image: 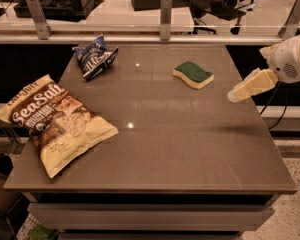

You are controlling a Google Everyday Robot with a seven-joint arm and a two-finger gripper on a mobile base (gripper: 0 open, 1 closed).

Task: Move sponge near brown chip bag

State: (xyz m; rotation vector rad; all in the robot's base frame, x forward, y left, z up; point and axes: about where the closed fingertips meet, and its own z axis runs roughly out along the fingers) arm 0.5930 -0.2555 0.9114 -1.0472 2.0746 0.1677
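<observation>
Next, the gripper grips the sponge's near end (203, 80), farther from the blue and white snack bag.
The sponge (193, 74), dark green on top with a pale yellow body, lies flat on the grey table (190, 149) at the back right. The brown chip bag (55, 121) with white "Sea Salt" lettering lies at the table's left front, overhanging the left edge. My gripper (236, 95) comes in from the right edge of the view, above the table's right side, to the right of the sponge and a little nearer the front. It touches nothing and holds nothing.
A smaller blue and white snack bag (95, 57) lies at the back left of the table. A ledge with metal posts (165, 10) runs behind the table. A dark bin (1, 170) stands on the floor at the left.
</observation>
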